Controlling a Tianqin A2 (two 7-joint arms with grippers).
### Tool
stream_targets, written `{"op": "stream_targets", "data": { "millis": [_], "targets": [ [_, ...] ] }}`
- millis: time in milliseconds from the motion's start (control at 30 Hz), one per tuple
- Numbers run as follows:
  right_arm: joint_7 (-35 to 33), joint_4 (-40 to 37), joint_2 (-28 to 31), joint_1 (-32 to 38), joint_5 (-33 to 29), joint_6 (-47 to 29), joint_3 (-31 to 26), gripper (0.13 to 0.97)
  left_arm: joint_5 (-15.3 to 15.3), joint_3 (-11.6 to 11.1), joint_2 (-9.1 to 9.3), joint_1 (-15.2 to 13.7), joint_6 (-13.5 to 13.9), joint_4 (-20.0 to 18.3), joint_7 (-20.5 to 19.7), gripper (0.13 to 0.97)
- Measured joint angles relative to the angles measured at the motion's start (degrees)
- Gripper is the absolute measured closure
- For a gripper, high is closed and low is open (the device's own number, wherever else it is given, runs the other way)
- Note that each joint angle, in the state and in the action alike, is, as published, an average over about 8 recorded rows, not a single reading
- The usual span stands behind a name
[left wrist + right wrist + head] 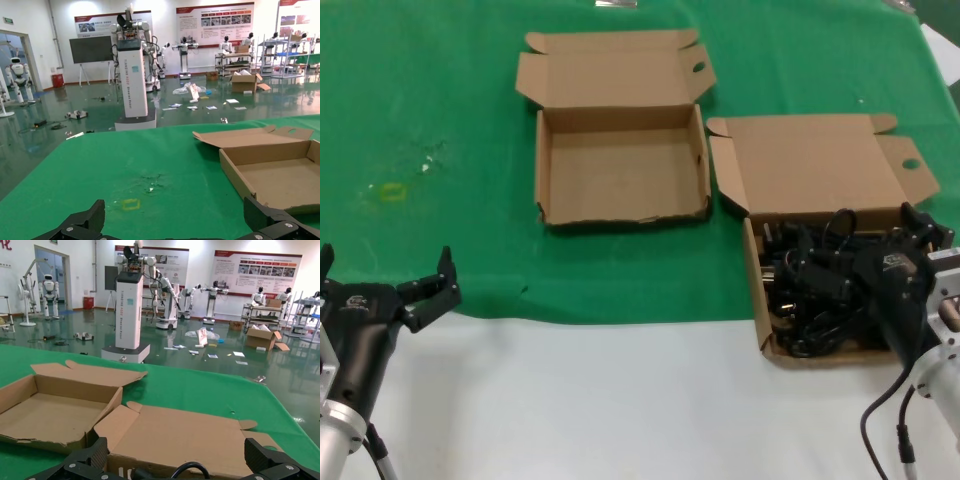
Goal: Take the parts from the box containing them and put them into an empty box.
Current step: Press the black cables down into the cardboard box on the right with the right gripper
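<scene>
The black power cord nearest the full box's open lid has a raised loop. Next, my right gripper closes on the bundled middle (874,240) of that cord.
Several tangled black power cords (810,285) fill the brown cardboard box (758,290) at the right, whose lid (815,165) lies open behind it. A second, empty brown box (620,165) stands open at the middle back. My right gripper (860,242) is open and sits low over the cords. In the right wrist view a cord loop (192,470) shows between its spread fingers (95,452), untouched. My left gripper (385,265) is open and empty at the front left, over the green mat's near edge, well clear of both boxes.
A green mat (430,100) covers the far half of the table, with white tabletop (580,400) in front. A small yellow mark (390,192) lies on the mat at the left. The empty box also shows in the left wrist view (280,175).
</scene>
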Motion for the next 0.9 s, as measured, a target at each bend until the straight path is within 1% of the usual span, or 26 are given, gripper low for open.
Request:
{"op": "stream_targets", "data": {
  "millis": [233,533,633,767,900],
  "targets": [
    [0.00,0.00,0.00,0.00,0.00,0.00,0.00,0.129,0.00,0.00,0.00,0.00,0.00,0.00,0.00,0.138],
    [-0.33,0.94,1.35,-0.71,-0.38,0.36,-0.49,0.129,0.00,0.00,0.00,0.00,0.00,0.00,0.00,0.208],
    [-0.09,1.60,3.10,-1.04,-0.06,0.87,-1.51,0.129,0.00,0.00,0.00,0.00,0.00,0.00,0.00,0.208],
    [0.95,2.06,6.83,-0.62,1.46,1.63,-4.47,0.129,0.00,0.00,0.00,0.00,0.00,0.00,0.00,0.278],
    [2.30,2.39,12.63,0.92,3.67,2.12,-9.57,0.129,0.01,0.00,0.00,0.00,0.00,0.00,0.00,0.349]
  ]
}}
